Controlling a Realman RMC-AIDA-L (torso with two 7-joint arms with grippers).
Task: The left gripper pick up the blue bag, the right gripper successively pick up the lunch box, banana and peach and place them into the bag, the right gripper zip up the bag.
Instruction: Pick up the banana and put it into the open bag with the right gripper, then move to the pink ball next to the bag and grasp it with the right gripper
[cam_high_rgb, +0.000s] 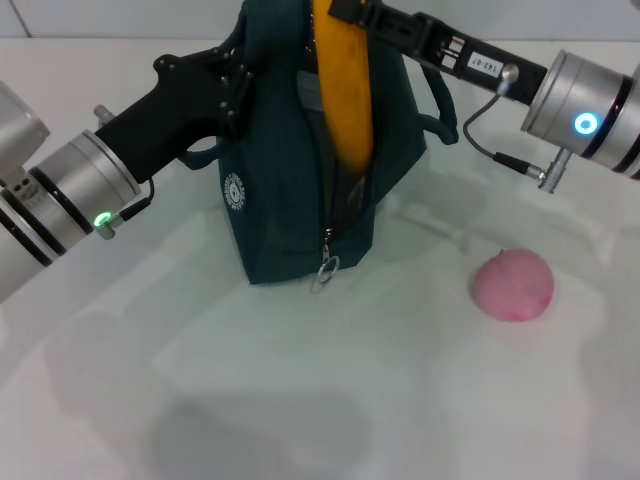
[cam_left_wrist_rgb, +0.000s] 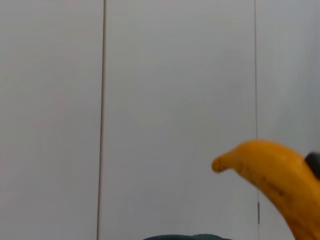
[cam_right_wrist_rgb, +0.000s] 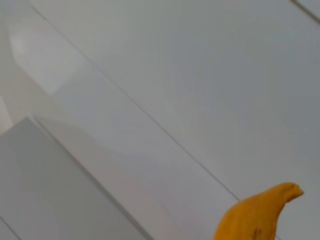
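The robot's right gripper needs to release the banana in the blue bag's parted zip (cam_high_rgb: 311, 97), against the edge of the bag nearer the left gripper.
The blue bag (cam_high_rgb: 285, 215) stands upright mid-table with its top open and its zip parted down the front. My left gripper (cam_high_rgb: 236, 88) is shut on the bag's upper left edge by a handle. My right gripper (cam_high_rgb: 345, 8) is at the top edge of the head view, shut on the banana (cam_high_rgb: 345, 90). The banana hangs straight down with its lower end in the bag's opening. It also shows in both wrist views, as the banana (cam_left_wrist_rgb: 280, 185) and the banana (cam_right_wrist_rgb: 255, 217). The pink peach (cam_high_rgb: 513, 284) lies on the table, right of the bag. The lunch box is hidden.
The ring zip pull (cam_high_rgb: 325, 270) hangs low on the bag's front, and a round white logo (cam_high_rgb: 234, 192) marks its left side. A cable (cam_high_rgb: 500, 155) loops under the right arm. White table surface (cam_high_rgb: 300, 400) lies in front of the bag.
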